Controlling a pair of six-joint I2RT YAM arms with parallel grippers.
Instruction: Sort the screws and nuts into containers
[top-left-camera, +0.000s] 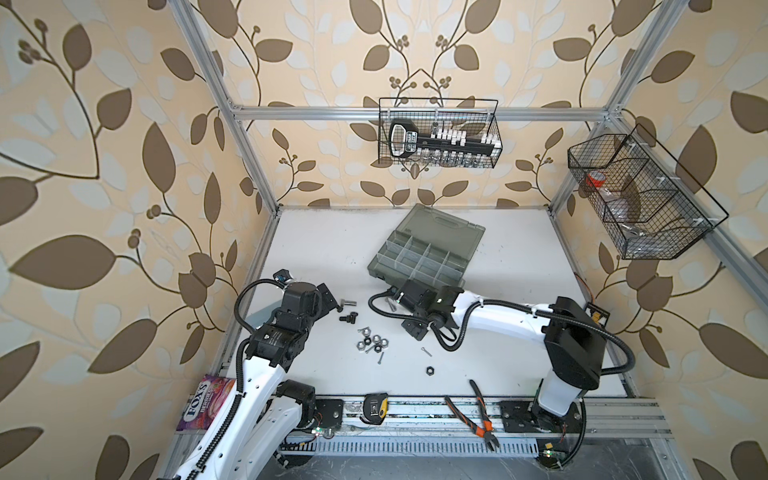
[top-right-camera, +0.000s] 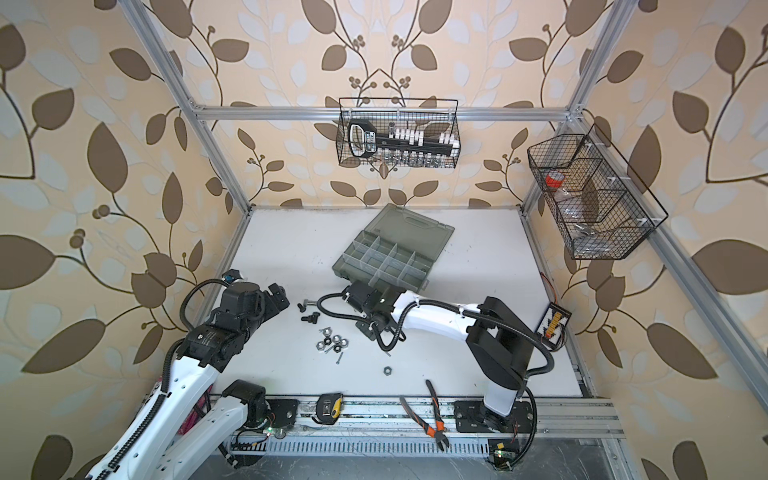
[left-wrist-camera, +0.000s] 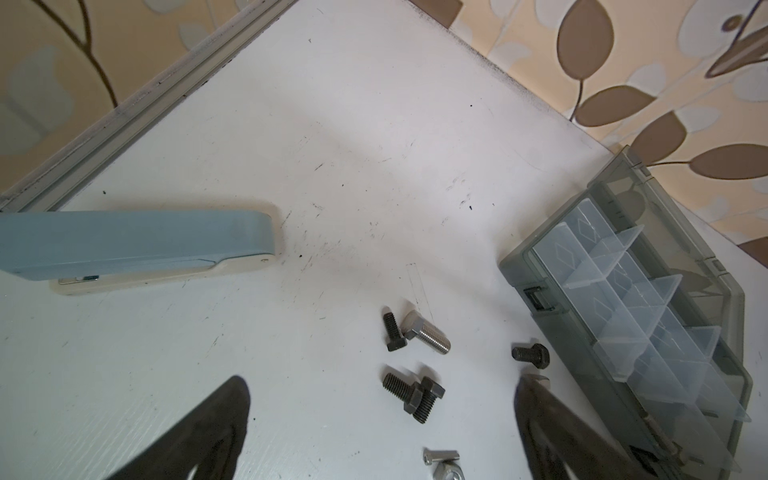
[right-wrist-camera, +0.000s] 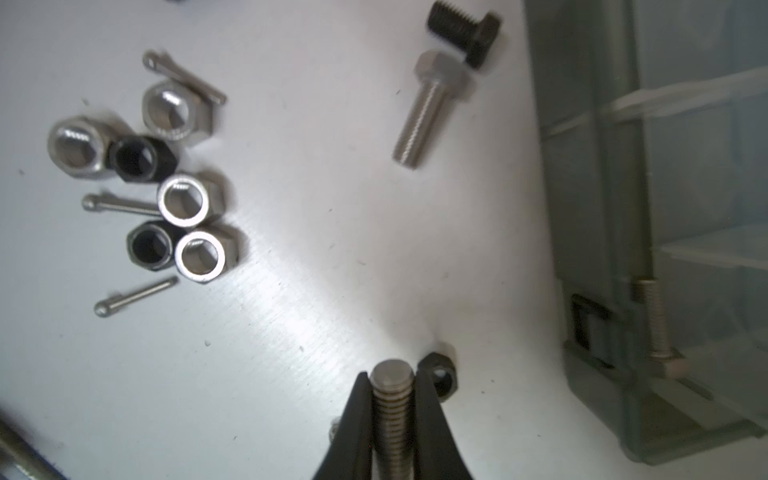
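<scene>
The robot's right gripper will release the silver threaded screw, now just above the table, in the grey organiser's near compartment (top-left-camera: 423, 280) that holds another silver screw.
My right gripper (right-wrist-camera: 392, 376) is shut on a silver threaded screw (right-wrist-camera: 392, 411), just above the table beside the grey organiser's containers (top-left-camera: 419, 257). A black nut (right-wrist-camera: 440, 374) lies right beside the fingertips. Another silver screw (right-wrist-camera: 656, 328) rests inside a near compartment. A cluster of silver and black nuts (right-wrist-camera: 166, 187) with thin screws lies mid-table, seen in both top views (top-left-camera: 374, 343) (top-right-camera: 332, 338). My left gripper (left-wrist-camera: 382, 384) stands open over a pair of black screws (left-wrist-camera: 415, 395), holding nothing. One silver screw (left-wrist-camera: 426, 334) and more black screws lie nearby.
Orange-handled pliers (top-left-camera: 478, 419) and a tape measure (top-left-camera: 376, 409) lie on the front rail, a sweets bag (top-left-camera: 201, 401) at front left. A blue stapler (left-wrist-camera: 137, 245) lies near the left edge. Black wire baskets (top-left-camera: 440, 133) (top-left-camera: 640, 195) hang on the walls.
</scene>
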